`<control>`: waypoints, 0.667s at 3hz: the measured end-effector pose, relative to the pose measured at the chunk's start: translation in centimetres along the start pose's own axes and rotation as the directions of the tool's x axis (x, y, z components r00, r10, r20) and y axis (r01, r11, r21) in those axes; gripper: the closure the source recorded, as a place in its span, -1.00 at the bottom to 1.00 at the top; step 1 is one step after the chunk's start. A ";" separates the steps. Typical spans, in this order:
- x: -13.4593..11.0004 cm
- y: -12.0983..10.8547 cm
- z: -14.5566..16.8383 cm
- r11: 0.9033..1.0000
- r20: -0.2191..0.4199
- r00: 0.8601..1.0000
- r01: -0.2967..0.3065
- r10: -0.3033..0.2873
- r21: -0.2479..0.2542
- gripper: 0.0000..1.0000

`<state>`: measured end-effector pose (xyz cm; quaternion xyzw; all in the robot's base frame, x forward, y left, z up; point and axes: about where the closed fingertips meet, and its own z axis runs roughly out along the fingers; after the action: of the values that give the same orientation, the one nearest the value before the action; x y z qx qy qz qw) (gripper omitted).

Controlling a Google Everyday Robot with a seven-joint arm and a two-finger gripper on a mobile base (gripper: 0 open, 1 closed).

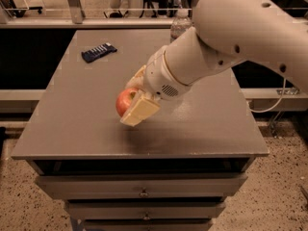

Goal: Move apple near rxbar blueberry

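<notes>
Next, I release the apple on the grey table, close against the near side of the rxbar blueberry [100,60].
The red-orange apple [125,101] is held between the cream fingers of my gripper [132,97], lifted a little above the grey table [72,124] near its middle-left. The near finger [140,110] covers the apple's right side. The rxbar blueberry [98,52], a dark navy flat wrapper with pale markings, lies at the table's far left, well apart from the apple.
A clear plastic water bottle [180,24] stands right of the table's middle, partly hidden behind my arm [231,37]. Drawers [142,186] run below the table's front edge. A cable [272,102] hangs at the right.
</notes>
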<state>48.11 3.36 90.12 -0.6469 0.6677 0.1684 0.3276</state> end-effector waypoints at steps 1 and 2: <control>-1.8 -2.8 1.7 0.999 0.037 0.999 0.031 -0.032 0.023 1.00; -5.0 -10.2 5.9 0.995 0.088 0.993 0.074 -0.080 0.064 1.00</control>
<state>59.04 9.88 91.17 -0.6536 0.6315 0.1646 0.3833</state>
